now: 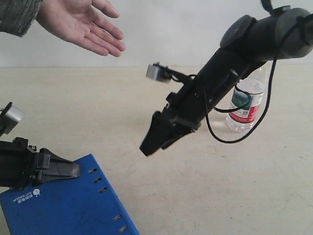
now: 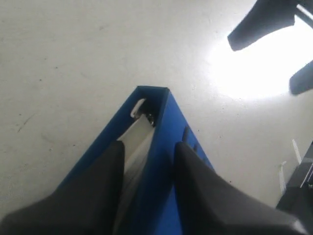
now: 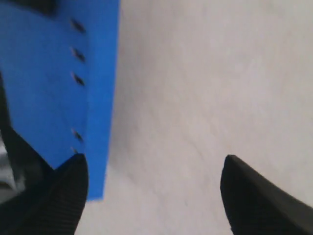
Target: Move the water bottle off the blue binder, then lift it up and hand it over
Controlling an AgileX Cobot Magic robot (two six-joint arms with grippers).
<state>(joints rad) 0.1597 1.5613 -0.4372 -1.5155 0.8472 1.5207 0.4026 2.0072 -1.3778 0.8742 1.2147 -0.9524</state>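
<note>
The middle of the spine (image 1: 114, 200) (image 3: 98, 107) of the blue binder, between its groups of metal rivets, should be gripped next by my right gripper.
The water bottle (image 1: 247, 100) stands upright on the table at the right, apart from the binder, its top hidden behind my right arm. The blue binder (image 1: 68, 205) lies at the lower left. My left gripper (image 1: 76, 169) grips its far edge. In the left wrist view the blue binder (image 2: 161, 127) runs between the two fingers of the left gripper (image 2: 146, 144). My right gripper (image 1: 156, 146) hangs above the middle of the table, open and empty. The right wrist view shows the right gripper (image 3: 154, 161) wide apart over bare table, with the blue binder (image 3: 44, 73) to one side.
A person's open hand (image 1: 83, 22) is held palm up at the upper left, above the table. A black cable (image 1: 230, 139) loops down from my right arm in front of the bottle. A pale wall rises behind the table.
</note>
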